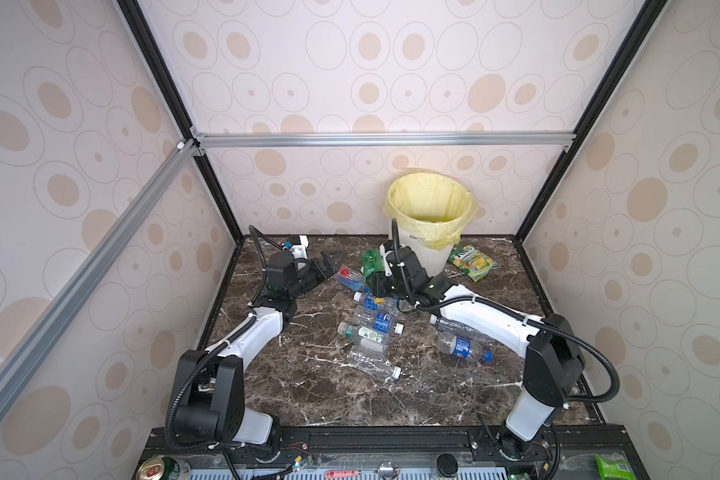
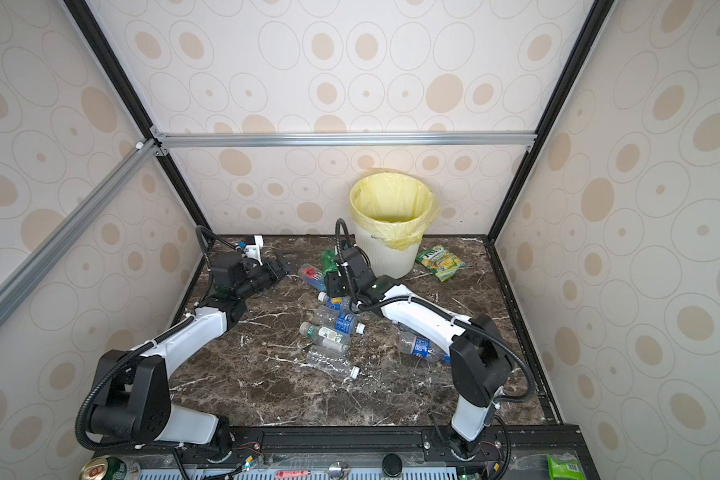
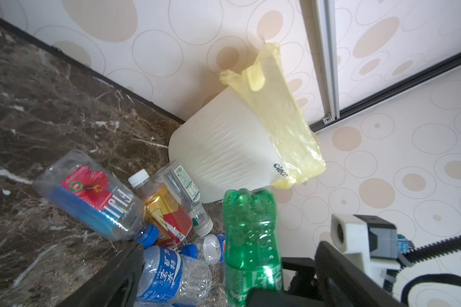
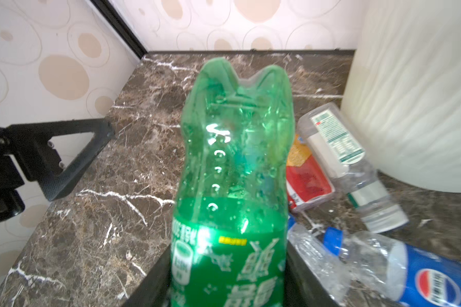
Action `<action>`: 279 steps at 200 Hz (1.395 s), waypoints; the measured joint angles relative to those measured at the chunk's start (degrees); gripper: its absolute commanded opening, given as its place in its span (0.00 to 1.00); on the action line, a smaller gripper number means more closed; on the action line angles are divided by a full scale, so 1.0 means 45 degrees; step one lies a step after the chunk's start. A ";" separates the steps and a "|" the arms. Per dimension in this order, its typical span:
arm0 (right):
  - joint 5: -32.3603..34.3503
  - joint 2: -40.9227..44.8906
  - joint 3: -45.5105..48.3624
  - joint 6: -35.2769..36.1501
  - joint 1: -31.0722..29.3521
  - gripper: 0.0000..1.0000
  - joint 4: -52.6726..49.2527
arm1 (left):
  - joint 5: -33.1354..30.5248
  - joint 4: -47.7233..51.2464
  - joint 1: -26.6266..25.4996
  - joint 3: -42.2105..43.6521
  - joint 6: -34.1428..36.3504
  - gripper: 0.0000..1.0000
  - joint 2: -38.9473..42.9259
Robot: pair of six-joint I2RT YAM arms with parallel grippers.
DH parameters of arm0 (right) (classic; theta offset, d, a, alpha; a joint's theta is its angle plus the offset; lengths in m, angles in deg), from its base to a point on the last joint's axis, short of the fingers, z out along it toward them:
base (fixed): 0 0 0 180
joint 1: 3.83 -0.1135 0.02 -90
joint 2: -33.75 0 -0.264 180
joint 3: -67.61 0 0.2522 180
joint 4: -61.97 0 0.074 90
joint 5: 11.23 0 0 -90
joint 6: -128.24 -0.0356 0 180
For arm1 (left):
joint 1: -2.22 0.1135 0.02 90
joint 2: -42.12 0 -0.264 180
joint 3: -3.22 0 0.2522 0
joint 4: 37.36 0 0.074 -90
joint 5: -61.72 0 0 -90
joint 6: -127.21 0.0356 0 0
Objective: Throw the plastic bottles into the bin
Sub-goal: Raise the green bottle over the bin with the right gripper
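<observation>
My right gripper will let go of the green plastic bottle above the yellow bag that is lining the white bin (image 1: 420, 211).
The bin (image 1: 429, 253) stands at the back of the marble table, a white ribbed wastebasket lined with a yellow bag. Just left of it, my right gripper (image 4: 228, 279) is shut on a green plastic bottle (image 4: 237, 159), base pointing away from the wrist. My left gripper (image 1: 330, 266) is open further left, with the green bottle (image 3: 250, 234) straight ahead of its spread fingers (image 3: 123, 276). Between the grippers lies a clear bottle with a red flower label (image 1: 350, 278). Several more bottles (image 1: 375, 324) lie mid-table. An orange-red one (image 3: 165, 212) rests by the bin's foot.
A green-yellow snack packet (image 1: 472, 262) lies right of the bin. A Pepsi bottle (image 1: 462, 347) lies under my right forearm. A drink can (image 1: 163, 469) and a green packet (image 1: 612, 465) sit on the front rail. Patterned walls close in three sides.
</observation>
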 measured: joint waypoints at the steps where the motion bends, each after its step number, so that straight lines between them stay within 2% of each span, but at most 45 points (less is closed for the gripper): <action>1: 0.0005 0.0019 -0.0010 0.0010 0.0010 0.49 -0.0019 | -0.0019 -0.0015 -0.0015 0.0000 0.0015 0.99 0.0019; 26: 0.0432 0.0835 -0.0617 0.0559 0.0510 0.49 -0.0491 | -0.0520 0.0287 -0.0928 -0.0277 0.0835 0.99 0.0510; 71: 0.1049 0.1991 -0.2686 0.1530 0.1481 0.49 -0.0967 | -0.1739 0.1185 -0.3099 -0.2127 0.2531 0.99 0.0835; 120: 0.1671 0.2565 -0.5445 0.2875 0.1559 0.49 -0.1083 | -0.3128 0.2438 -0.4668 -0.4420 0.4410 0.99 0.0510; 153: 0.1904 0.2943 -0.6470 0.3551 0.1559 0.49 -0.1098 | -0.3905 0.3279 -0.5785 -0.5741 0.5722 0.99 0.0107; 215: 0.1948 0.3682 -0.7271 0.4231 0.1598 0.49 -0.0913 | -0.4663 0.3881 -0.6674 -0.6883 0.6936 0.99 -0.0131; 236: 0.1651 0.3327 -0.7572 0.4017 0.2263 0.49 -0.0869 | -0.4833 0.3983 -0.6698 -0.6883 0.7057 0.99 -0.0136; 248: 0.1394 0.2492 -0.8111 0.3648 0.3041 0.55 -0.1035 | -0.4930 0.4017 -0.6698 -0.6883 0.7096 0.99 -0.0146; 263: 0.1093 0.0806 -0.9792 0.3026 0.4012 0.78 -0.1792 | -0.5017 0.4085 -0.6698 -0.6883 0.7096 0.99 -0.0146; 279: 0.0559 -0.1885 -1.2531 0.2293 0.4838 0.89 -0.3099 | -0.5119 0.4148 -0.6708 -0.6883 0.7111 0.99 -0.0146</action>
